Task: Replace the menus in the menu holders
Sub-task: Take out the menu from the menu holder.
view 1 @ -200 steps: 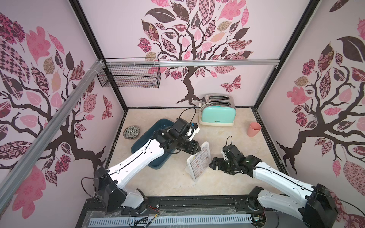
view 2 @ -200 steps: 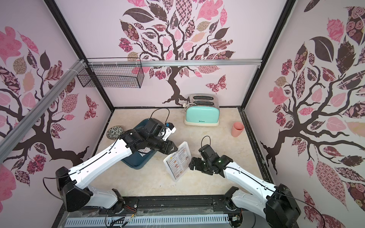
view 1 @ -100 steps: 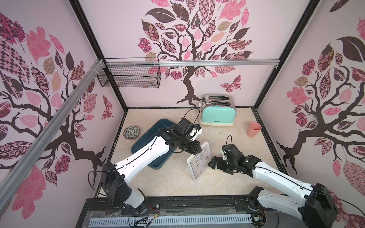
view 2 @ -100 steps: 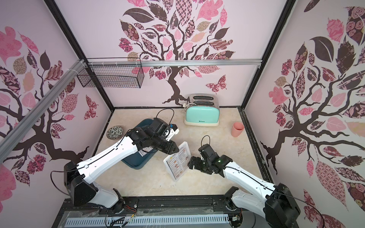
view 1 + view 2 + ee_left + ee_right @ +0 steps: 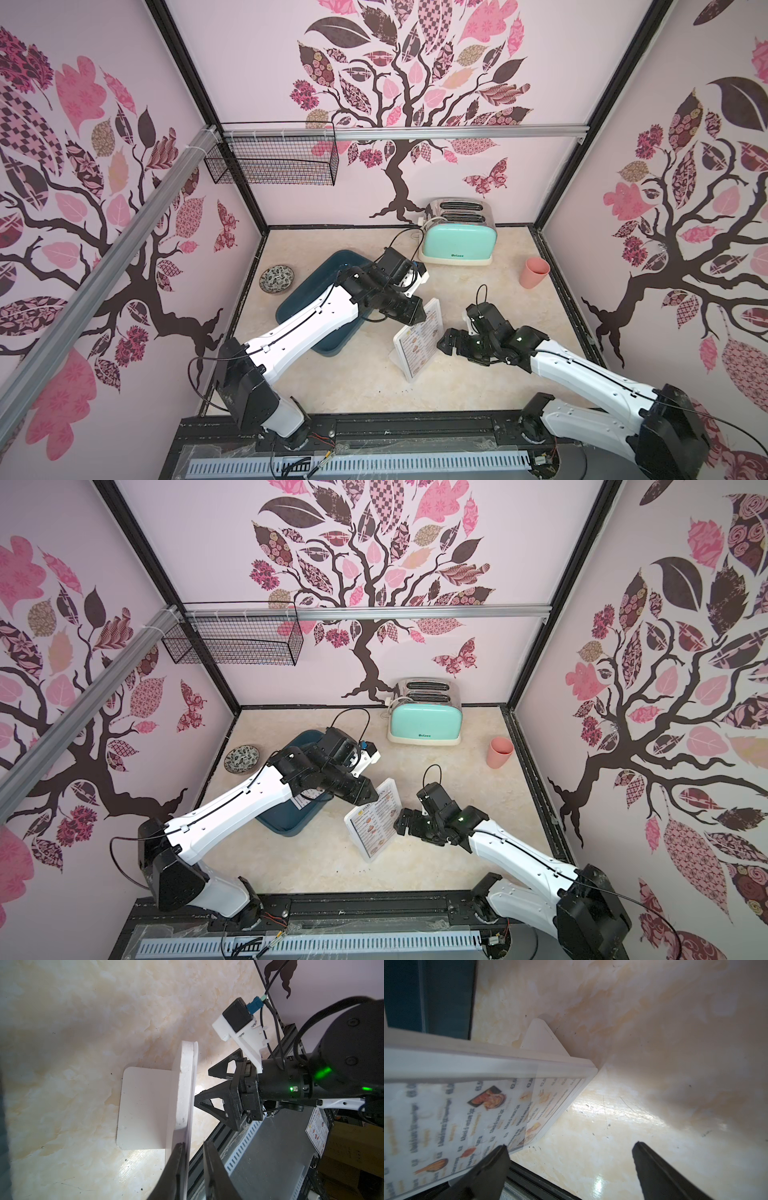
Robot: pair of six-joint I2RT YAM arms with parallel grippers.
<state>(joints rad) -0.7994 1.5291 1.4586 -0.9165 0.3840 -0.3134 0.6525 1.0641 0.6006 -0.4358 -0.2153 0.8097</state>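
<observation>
The menu's top edge is almost flush with the menu holder's rim, so next I raise it slightly with my left gripper, then regrip that top edge (image 5: 381, 792) and pull.
The menu holder (image 5: 417, 365) (image 5: 374, 848), a whitish slanted stand, sits mid-table with a printed menu (image 5: 419, 347) (image 5: 374, 820) (image 5: 446, 1118) in it; its foot (image 5: 143, 1105) rests flat on the table. My left gripper (image 5: 419, 318) (image 5: 370, 800) (image 5: 195, 1167) is at the stand's top edge. Its jaws stand narrowly apart astride the thin upper edge: the sheet lies against one finger (image 5: 178, 1167), and a gap shows to the other. My right gripper (image 5: 442, 343) (image 5: 399, 820) (image 5: 571, 1153) is wide open beside the stand's right edge, one finger (image 5: 492, 1163) before the menu's lower corner. A white printed sheet (image 5: 305, 801) shows in the tray under my left arm.
A dark blue tray (image 5: 307, 291) lies left of the stand, under my left arm. A mint toaster (image 5: 457, 245) stands at the back, a pink cup (image 5: 535, 272) at the right and a small patterned dish (image 5: 276, 279) at the left. A wire basket (image 5: 270, 160) hangs on the wall.
My left gripper has moved right onto the stand's top edge and its jaws have narrowed. My right gripper has stayed open beside the stand.
</observation>
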